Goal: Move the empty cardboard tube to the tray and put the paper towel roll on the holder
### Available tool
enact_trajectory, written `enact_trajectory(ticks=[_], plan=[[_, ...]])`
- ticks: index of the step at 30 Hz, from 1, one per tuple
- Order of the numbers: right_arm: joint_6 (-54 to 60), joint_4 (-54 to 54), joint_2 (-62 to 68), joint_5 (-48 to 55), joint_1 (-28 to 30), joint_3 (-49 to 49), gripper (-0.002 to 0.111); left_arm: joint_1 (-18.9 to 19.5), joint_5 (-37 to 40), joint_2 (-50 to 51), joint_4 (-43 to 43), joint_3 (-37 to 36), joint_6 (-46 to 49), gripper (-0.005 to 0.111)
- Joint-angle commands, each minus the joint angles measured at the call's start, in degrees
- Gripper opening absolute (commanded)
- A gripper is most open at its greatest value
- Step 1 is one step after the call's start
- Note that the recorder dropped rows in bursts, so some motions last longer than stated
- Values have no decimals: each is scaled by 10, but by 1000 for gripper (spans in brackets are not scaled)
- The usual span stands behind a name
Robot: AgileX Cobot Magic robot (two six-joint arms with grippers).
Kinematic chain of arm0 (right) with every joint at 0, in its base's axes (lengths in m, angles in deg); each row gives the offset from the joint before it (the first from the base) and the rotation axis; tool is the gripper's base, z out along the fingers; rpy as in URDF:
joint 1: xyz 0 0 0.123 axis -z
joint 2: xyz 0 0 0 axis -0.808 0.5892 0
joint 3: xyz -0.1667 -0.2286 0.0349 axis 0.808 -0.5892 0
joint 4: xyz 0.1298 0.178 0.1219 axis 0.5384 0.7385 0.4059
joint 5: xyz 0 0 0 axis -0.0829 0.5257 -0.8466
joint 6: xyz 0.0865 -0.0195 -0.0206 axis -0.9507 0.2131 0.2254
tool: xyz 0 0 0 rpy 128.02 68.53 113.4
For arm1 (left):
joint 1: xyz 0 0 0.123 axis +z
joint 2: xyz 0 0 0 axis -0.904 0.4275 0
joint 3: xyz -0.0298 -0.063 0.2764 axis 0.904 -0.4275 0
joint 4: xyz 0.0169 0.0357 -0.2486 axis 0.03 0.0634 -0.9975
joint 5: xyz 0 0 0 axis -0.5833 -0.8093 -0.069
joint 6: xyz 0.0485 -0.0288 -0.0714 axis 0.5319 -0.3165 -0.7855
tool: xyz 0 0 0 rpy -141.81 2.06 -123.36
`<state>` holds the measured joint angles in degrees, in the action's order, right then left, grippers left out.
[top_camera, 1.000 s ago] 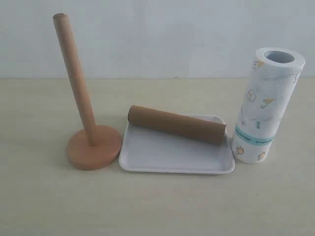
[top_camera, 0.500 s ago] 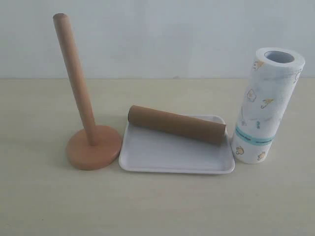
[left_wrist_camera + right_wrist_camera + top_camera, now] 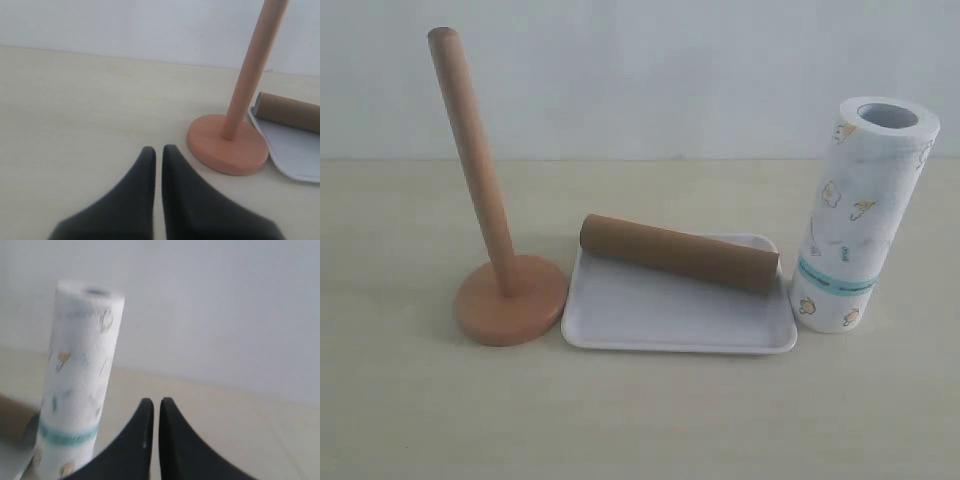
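Next, my right gripper grips the lower half of the paper towel roll, just above its teal band (image 3: 843,243) (image 3: 73,409).
The brown cardboard tube (image 3: 678,252) lies slanted across the far side of the white tray (image 3: 670,320); its end also shows as the tube (image 3: 290,111) on the tray (image 3: 295,155). The wooden holder (image 3: 510,300) stands left of the tray, its pole bare; the holder (image 3: 227,147) is near my left gripper (image 3: 158,150), which is shut and empty above the table. The paper towel roll (image 3: 860,215) stands upright right of the tray. My right gripper (image 3: 154,402) is shut and empty beside the roll (image 3: 77,380). Neither gripper appears in the exterior view.
A pale wall (image 3: 640,70) runs behind the beige table (image 3: 640,420).
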<state>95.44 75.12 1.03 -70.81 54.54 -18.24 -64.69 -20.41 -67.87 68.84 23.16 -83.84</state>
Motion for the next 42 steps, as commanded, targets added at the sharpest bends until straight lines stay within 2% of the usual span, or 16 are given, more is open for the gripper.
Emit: enact_trajectory(ticks=[1,5,10,13,18,22,28,37,42], plan=[[8,-3,-3,-258,-1,0,5,0,-2,-2,-4,-2,-5,4],[-71,-3,-3,-483,-1,0,5,0,-2,-2,-4,-2,-5,4],[-283,-5,-3,-622,-1,0,5,0,-2,-2,-4,-2,-5,4],[-300,-5,-3,-591,-1,28,5,0,-2,-2,-4,-2,-5,4],[-303,-23,49,-444,-1,130,5,0,-2,-2,-4,-2,-5,4],[-342,-130,153,-367,-1,178,5,0,-2,-2,-4,-2,-5,4],[-512,-261,317,-321,-1,178,5,0,-2,-2,-4,-2,-5,4],[-600,-411,580,-341,-1,178,5,0,-2,-2,-4,-2,-5,4],[-611,-433,696,-415,-1,178,5,0,-3,-2,-4,-2,-5,4]])
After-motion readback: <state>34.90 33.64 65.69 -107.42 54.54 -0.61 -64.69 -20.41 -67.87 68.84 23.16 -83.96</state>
